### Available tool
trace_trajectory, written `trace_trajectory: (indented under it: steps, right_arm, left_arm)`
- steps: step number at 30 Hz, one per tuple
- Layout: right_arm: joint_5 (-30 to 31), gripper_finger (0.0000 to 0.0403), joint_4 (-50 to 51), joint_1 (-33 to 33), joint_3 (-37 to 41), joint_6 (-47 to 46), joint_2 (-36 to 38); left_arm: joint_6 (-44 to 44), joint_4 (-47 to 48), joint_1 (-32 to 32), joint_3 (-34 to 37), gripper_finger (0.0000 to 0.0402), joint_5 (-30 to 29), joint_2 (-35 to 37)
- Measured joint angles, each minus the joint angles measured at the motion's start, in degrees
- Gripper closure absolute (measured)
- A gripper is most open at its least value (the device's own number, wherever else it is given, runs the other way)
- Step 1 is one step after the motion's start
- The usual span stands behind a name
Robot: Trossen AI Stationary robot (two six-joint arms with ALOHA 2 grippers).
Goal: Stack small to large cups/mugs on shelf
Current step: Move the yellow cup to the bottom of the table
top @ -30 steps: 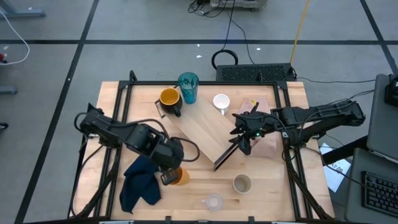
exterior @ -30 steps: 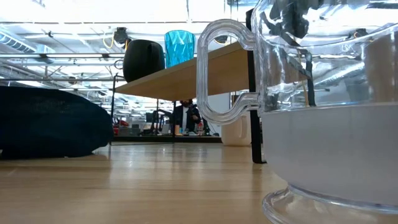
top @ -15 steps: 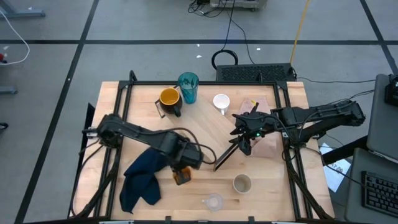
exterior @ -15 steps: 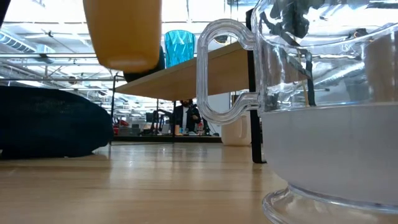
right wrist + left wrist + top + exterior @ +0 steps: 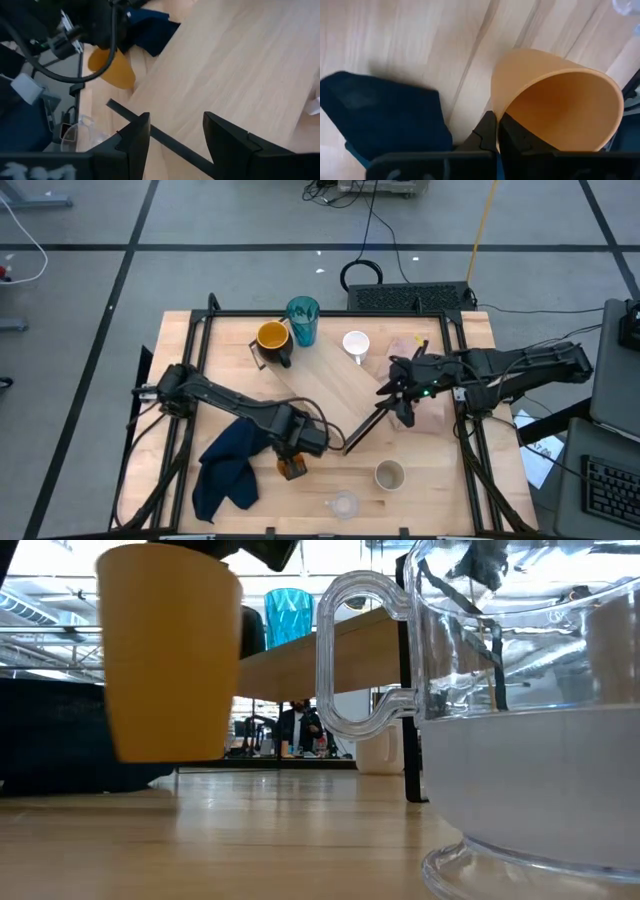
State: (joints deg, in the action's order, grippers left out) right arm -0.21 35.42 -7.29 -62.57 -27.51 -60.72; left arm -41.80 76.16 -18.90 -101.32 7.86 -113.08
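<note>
Next, I set the orange cup, now hanging just above the table, down with my left gripper on the table (image 5: 290,459) (image 5: 515,75) between the dark blue cloth and the shelf.
My left gripper (image 5: 498,134) points down, shut on the small orange cup (image 5: 170,650), which hangs just above the table near the front, beside a dark blue cloth (image 5: 228,465). The shelf (image 5: 335,385) is a light-wood board lying slantwise across the middle of the table. At its far end are the yellow mug (image 5: 272,338) and the teal tumbler (image 5: 303,320), and the white mug (image 5: 355,343) stands on the table beside it. The beige-grey cup (image 5: 389,475) and the small clear cup (image 5: 343,505) stand on the table near the front edge. My right gripper (image 5: 175,145) hovers open over the shelf's right end. My left gripper holds the orange cup by its wall at the rim (image 5: 496,117), one finger inside the cup and one outside. The fingers come from above, pointing down. The cup hangs upright, mouth up, its base (image 5: 165,755) a little clear of the table.
A pinkish cloth (image 5: 428,412) lies at the right under my right arm. The shelf's dark end support (image 5: 160,136) runs below my right gripper. The clear cup's handle (image 5: 350,650) stands close before the low camera. Bare tabletop (image 5: 320,480) lies between the orange and beige-grey cups.
My left arm has stretched out toward the table's middle and its gripper has tipped to point straight down. It has sunk with the orange cup, which has come down from high above the table to just above it. My right gripper has drawn back slightly toward the table's right edge.
</note>
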Motion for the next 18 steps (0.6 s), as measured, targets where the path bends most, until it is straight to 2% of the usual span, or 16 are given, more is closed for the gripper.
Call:
trace_trajectory:
  steps: [13, 18]
  right_arm:
    - [0.4, 0.0229, 0.0, 0.1, 0.0, -0.3, 2.6]
    - [0.4, 0.0229, -0.4, 0.1, 0.0, -0.6, 2.6]
  left_arm:
    - [3.9, 0.0, 1.5, 0.7, 0.0401, -1.0, 0.0]
    - [4.2, 0.2, 2.6, 4.3, 0.0401, -0.3, 0.0]
